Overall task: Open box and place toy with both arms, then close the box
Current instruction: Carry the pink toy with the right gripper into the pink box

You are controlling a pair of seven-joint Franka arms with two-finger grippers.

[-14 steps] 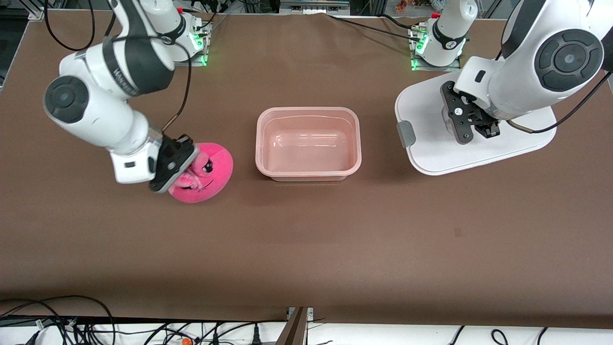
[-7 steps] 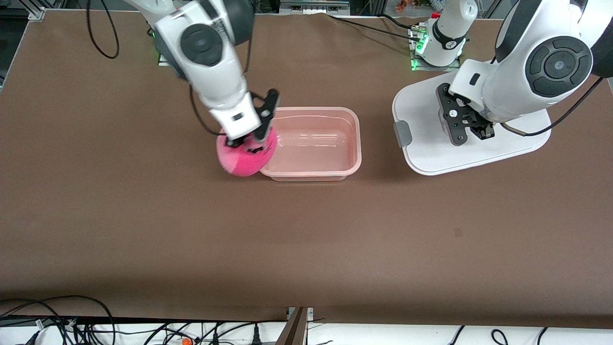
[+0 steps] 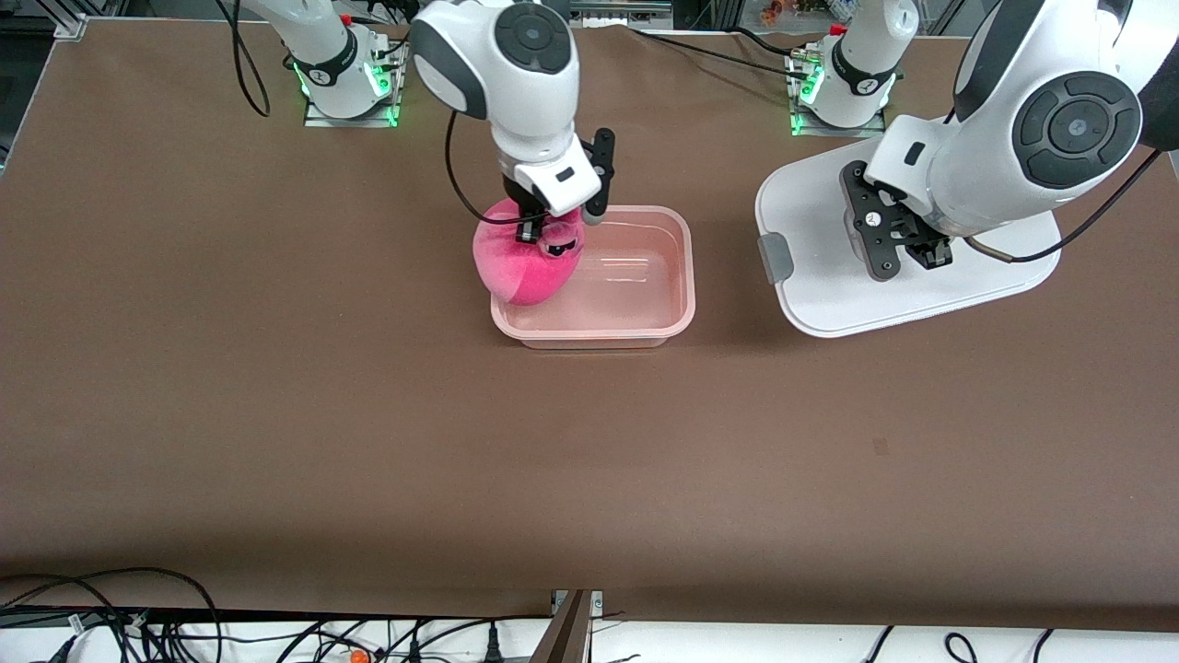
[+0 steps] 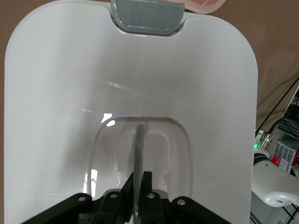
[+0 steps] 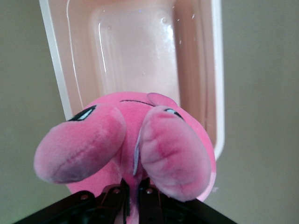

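Next, my right gripper lets go of the plush toy on the pinkish tub's bottom, close to the tub's front side [image 3: 577, 296] [image 5: 152, 84].
The open pinkish tub of the box [image 3: 677, 276] sits mid-table with nothing lying in it; it also shows in the right wrist view [image 5: 56, 70]. My right gripper [image 3: 545, 226] is shut on the hot-pink plush toy [image 3: 523, 262] and holds it over the tub's end toward the right arm; in the right wrist view [image 5: 136, 196] the toy [image 5: 131, 140] hangs with its ears up. The white lid [image 3: 820, 304] is held up toward the left arm's end. My left gripper [image 3: 907, 249] is shut on the lid's grey handle [image 4: 140, 154], low over the lid [image 4: 56, 93].
A grey side clip [image 3: 778, 258] sticks out of the lid's edge facing the tub, also seen in the left wrist view [image 4: 147, 14]. Both arm bases [image 3: 345, 64] stand along the table's back edge. Cables lie below the front edge.
My right gripper has carried the toy from the table toward the right arm's end over to the tub's end. The left gripper has stayed on the lid's handle.
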